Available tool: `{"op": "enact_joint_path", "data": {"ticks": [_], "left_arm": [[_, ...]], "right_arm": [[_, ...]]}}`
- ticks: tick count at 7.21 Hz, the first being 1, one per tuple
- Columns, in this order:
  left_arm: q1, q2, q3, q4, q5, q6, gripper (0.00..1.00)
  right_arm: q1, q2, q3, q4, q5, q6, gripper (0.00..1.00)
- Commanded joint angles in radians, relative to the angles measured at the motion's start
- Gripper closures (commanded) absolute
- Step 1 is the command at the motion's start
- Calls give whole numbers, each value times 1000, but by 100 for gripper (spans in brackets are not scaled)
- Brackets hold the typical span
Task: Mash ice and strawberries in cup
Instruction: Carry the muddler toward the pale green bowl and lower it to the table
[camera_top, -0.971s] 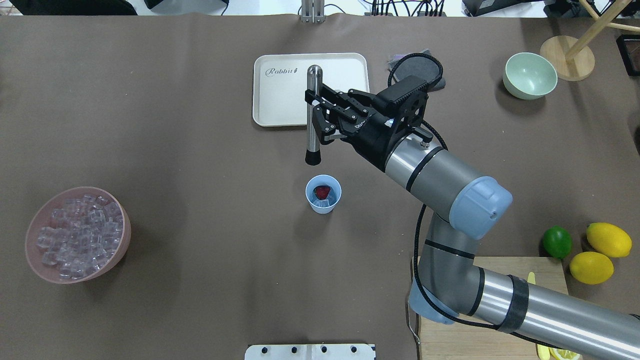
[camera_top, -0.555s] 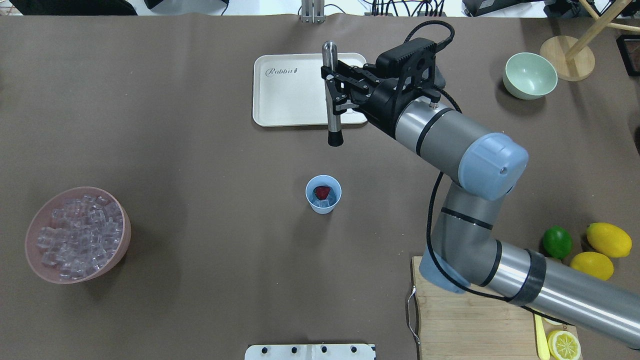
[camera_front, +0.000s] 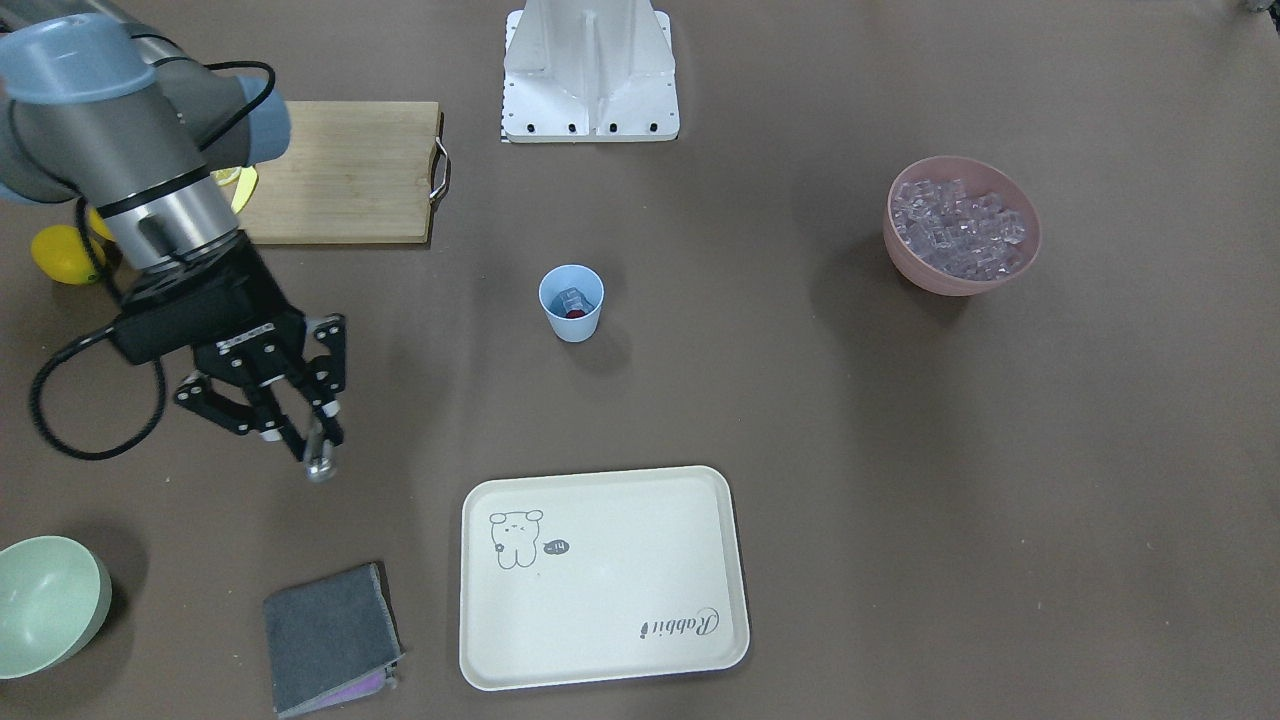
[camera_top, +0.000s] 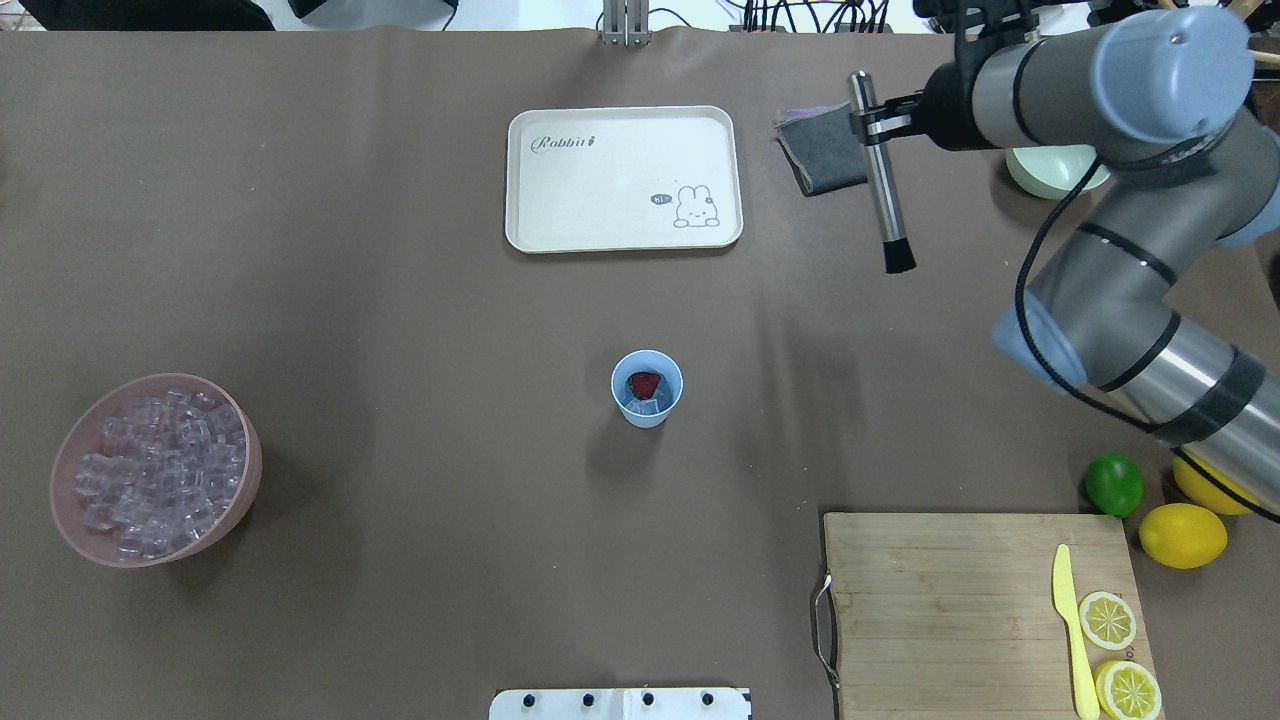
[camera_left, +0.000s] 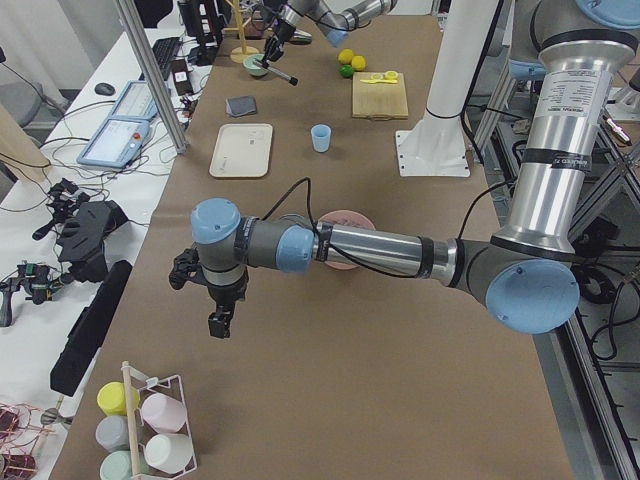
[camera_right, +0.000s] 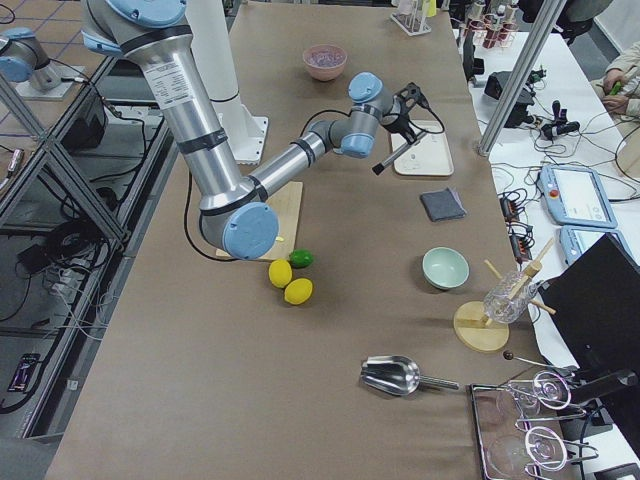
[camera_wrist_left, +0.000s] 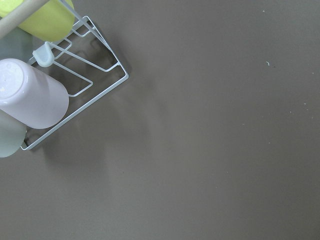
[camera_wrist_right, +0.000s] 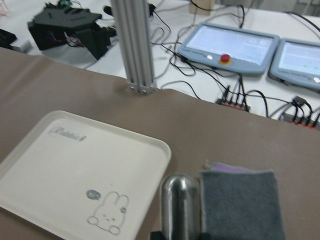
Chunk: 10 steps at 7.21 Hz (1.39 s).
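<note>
Next, my right gripper sets the steel muddler, now held beside the grey cloth, down on the bare table (camera_front: 173, 396) between the cutting board and pale green bowl.
The light-blue cup (camera_top: 647, 390) stands at mid-table, with a red strawberry (camera_top: 645, 383) and clear ice (camera_top: 643, 405) inside it. The front view shows the cup (camera_front: 572, 302) too. More ice (camera_top: 150, 470) fills the pink bowl (camera_top: 245, 470) at the left. My right gripper (camera_top: 872, 125) is shut on a steel muddler (camera_top: 885, 190) with a black tip. It holds the muddler in the air at the far right, beside the grey cloth and well away from the cup. My left gripper (camera_left: 219, 322) shows only in the left side view, so I cannot tell its state.
A cream tray (camera_top: 620, 130) lies beyond the cup and a grey cloth (camera_top: 815, 160) lies right of it. A pale green bowl (camera_front: 45, 600) sits near the muddler. The cutting board (camera_top: 950, 600) holds a knife and lemon slices; lemons and a lime (camera_top: 1113, 484) lie beside it.
My right arm has swung the muddler from above the tray, just beyond the cup, to the far right past the grey cloth. The cup and its contents have not moved.
</note>
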Motion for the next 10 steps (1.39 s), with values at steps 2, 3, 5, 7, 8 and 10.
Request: {"op": "enact_joint_path", "data": {"ticks": [2, 3, 5, 7, 8, 10], "left_arm": [[1, 8, 0, -62, 6, 0, 2], [1, 8, 2, -80, 6, 0, 2], [8, 2, 0, -98, 6, -1, 2], [8, -3, -3, -99, 6, 0, 2], [10, -5, -3, -99, 6, -1, 2], [10, -8, -1, -99, 8, -1, 2]], "right_arm": [[173, -52, -117, -226, 312, 11, 100], [182, -88, -173, -220, 361, 0, 100], [172, -164, -204, -214, 355, -3, 100], [137, -175, -211, -214, 340, 6, 100], [104, -166, -215, -215, 313, 8, 100], [84, -161, -218, -217, 311, 8, 100]]}}
